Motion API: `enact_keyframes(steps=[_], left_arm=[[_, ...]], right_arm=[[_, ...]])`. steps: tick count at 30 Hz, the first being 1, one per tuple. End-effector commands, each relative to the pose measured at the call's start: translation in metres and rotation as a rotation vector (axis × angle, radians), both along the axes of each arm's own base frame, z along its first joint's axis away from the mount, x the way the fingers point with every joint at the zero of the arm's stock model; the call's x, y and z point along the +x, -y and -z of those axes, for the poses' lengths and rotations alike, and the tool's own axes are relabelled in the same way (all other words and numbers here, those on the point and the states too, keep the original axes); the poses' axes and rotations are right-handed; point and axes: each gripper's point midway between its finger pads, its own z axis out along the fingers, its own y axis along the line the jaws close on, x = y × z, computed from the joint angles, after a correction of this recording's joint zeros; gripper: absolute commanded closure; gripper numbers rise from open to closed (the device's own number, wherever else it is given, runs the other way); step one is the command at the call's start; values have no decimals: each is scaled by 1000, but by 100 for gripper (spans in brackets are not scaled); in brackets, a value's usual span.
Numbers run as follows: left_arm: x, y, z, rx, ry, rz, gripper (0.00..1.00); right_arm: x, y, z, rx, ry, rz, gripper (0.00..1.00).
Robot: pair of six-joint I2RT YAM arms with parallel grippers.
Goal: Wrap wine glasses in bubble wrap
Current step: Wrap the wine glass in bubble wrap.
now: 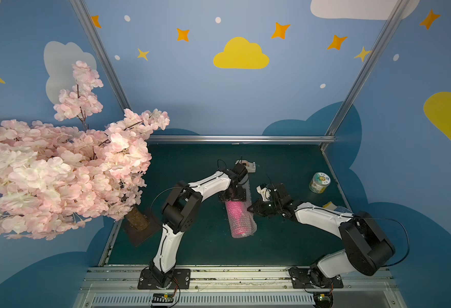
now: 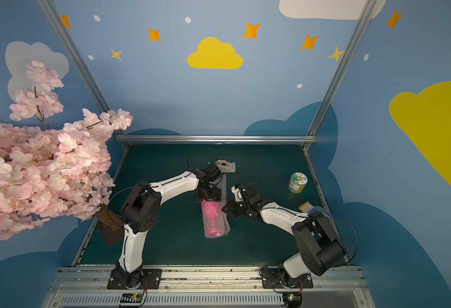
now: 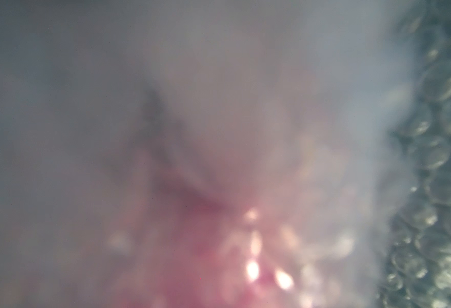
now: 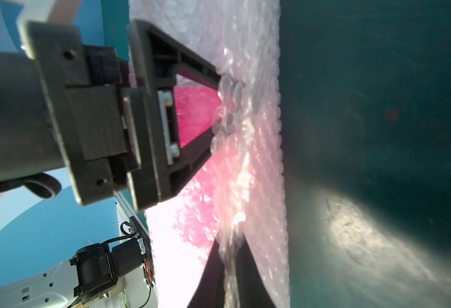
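Observation:
I should open my right gripper, which pinches the wrap's fold mid-roll, and take the fold nearer the wrap's (image 1: 249,217) near end, because the wrap flares loose there.
The hot-pink wine glass (image 1: 236,213) (image 2: 211,213) lies on its side on the green table, rolled inside the bubble wrap (image 1: 248,226) (image 2: 223,226). My left gripper (image 1: 232,198) (image 2: 209,197) points down over the roll's far part. In the right wrist view the left gripper (image 4: 217,106) has its jaws wide, with fingertips sunk into the wrap (image 4: 259,133) on either side of the glass (image 4: 195,112). My right gripper (image 1: 249,208) (image 2: 224,209) (image 4: 231,245) is shut on a fold of wrap at the roll's right side. The left wrist view is blurred pink, with wrap (image 3: 437,160) against the lens.
A beige tape dispenser (image 1: 248,165) (image 2: 225,165) stands just behind the left gripper. A green-and-white tin (image 1: 319,182) (image 2: 297,182) stands at the right. A pink blossom tree (image 1: 59,173) overhangs the table's left side, and its dark base (image 1: 141,226) sits beside the left arm.

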Motion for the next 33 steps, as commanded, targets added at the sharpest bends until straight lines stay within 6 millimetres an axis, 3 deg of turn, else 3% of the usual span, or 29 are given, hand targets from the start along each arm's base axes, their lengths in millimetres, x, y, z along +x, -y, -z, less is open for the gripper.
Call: enact_keyframes(steps=[1,4,7,11,18,21,26,33], left_arm=[[2,-6,-6,0,18,-37,9],[3,-5,-8,-9,24,-42,9],[3,-5,-8,-14,23,-58,9],[2,-7,-9,-20,24,-85,9],[-1,-12,-7,-26,2,-134,10],[0,-12,-8,-49,-10,-158,10],[2,-13,-20,-104,0,-185,10],[1,-13,-28,-127,0,-180,10]], right_arm=[[1,-8,-7,-8,14,2,90],[-3,-14,-11,-5,28,-6,89],[-7,-20,-12,-5,18,-33,80],[-18,-33,-16,-57,31,-104,59],[-33,-36,-14,-180,56,-148,44],[-39,-34,-5,-230,52,-155,47],[-44,-32,10,-283,58,-148,62],[-45,-35,12,-290,94,-146,79]])
